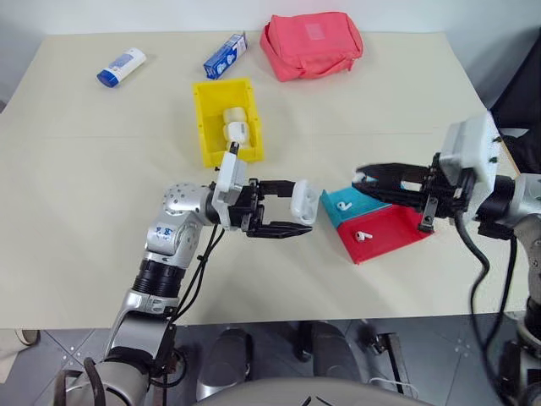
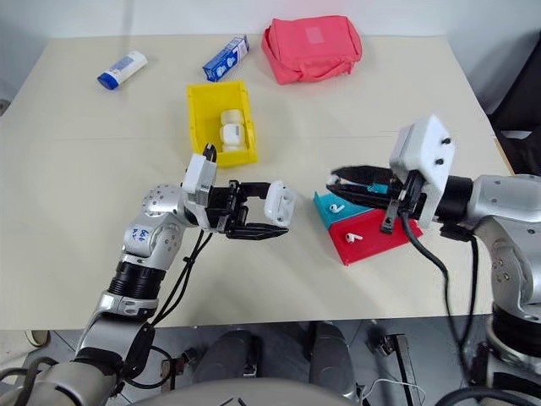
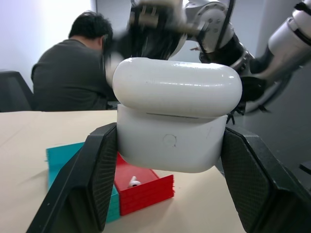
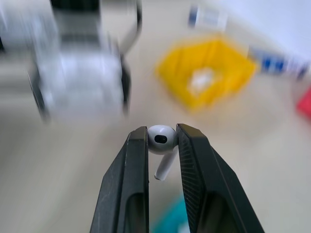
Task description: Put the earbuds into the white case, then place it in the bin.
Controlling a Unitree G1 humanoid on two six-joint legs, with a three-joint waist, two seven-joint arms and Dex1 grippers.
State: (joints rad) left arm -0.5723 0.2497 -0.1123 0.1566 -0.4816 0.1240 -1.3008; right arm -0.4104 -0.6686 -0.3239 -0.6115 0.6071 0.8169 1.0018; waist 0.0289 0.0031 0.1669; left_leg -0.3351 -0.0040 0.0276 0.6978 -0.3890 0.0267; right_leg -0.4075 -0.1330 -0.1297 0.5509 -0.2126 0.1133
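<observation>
My right gripper is to release the earbud that it has, letting it go in the white case's half nearer the yellow bin [image 1: 314,194] [image 4: 101,80].
My left gripper [image 1: 297,208] is shut on the white case [image 1: 303,201] and holds it above the table, left of the trays. In the left wrist view the case [image 3: 177,114] sits between both black fingers [image 3: 92,179] with its lid up. My right gripper [image 1: 362,175] hovers over the trays and points toward the case. In the right wrist view it is shut on one earbud [image 4: 161,138], stem hanging down. Another earbud [image 1: 345,205] lies in the blue tray and one more [image 1: 363,236] in the red tray. The yellow bin [image 1: 201,127] stands behind the left gripper with white rounded items [image 1: 235,125] inside.
The blue tray [image 1: 331,203] and red tray [image 1: 393,230] lie side by side under my right gripper. At the table's far side lie a white tube with a blue cap [image 1: 121,68], a blue and white box [image 1: 225,55] and a red pouch [image 1: 311,44]. A person [image 3: 68,73] sits beyond the table.
</observation>
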